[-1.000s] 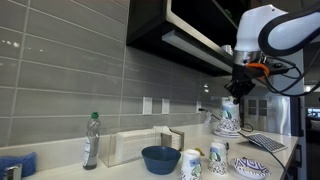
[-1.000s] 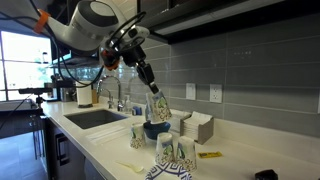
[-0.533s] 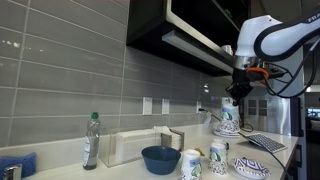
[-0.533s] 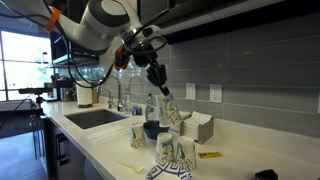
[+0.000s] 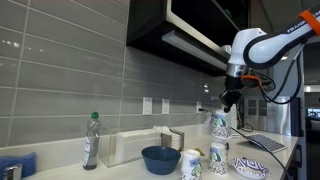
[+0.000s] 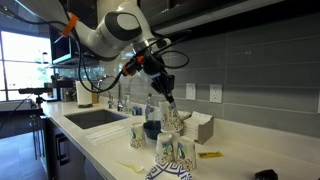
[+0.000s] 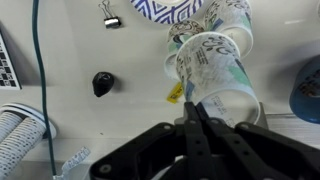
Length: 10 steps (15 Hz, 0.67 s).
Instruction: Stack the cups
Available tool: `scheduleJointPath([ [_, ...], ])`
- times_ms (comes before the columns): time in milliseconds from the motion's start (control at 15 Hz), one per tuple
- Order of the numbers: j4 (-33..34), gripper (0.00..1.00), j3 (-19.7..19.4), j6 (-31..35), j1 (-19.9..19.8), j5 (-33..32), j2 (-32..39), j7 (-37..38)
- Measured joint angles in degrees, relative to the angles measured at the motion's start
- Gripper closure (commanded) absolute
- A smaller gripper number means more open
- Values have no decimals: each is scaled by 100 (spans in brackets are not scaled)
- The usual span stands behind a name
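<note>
The white cup, now held above the counter, will be let go by my gripper on top of the cup (image 5: 217,143) that is closest to the patterned dish.
My gripper (image 5: 228,101) is shut on the rim of a white cup with blue-green pattern (image 5: 220,124) and holds it above the counter. It shows in the other exterior view too, gripper (image 6: 167,99) and cup (image 6: 172,117). In the wrist view the shut fingers (image 7: 195,118) pinch the wall of this cup (image 7: 208,68), and another cup (image 7: 236,20) lies beyond it. Three more cups (image 5: 191,163) (image 5: 217,156) stand on the counter below. In an exterior view one cup (image 6: 138,134) stands apart and a pair (image 6: 173,152) stands at the front.
A wide dark blue bowl (image 5: 160,158) and a patterned dish (image 5: 251,167) sit on the counter near the cups. A bottle (image 5: 91,140), a napkin holder (image 5: 137,146), a sink (image 6: 95,117), a binder clip (image 7: 112,20) and a black knob (image 7: 102,83) are around.
My gripper has moved down and towards the cups on the counter, with the cup still in it.
</note>
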Motion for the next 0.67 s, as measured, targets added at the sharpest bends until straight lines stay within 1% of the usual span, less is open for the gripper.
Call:
scheduleJointPath([
  [267,73,99,-51,-4,83,250,226,-367],
  [667,165,99,-110,-4,82,288,388,-485],
])
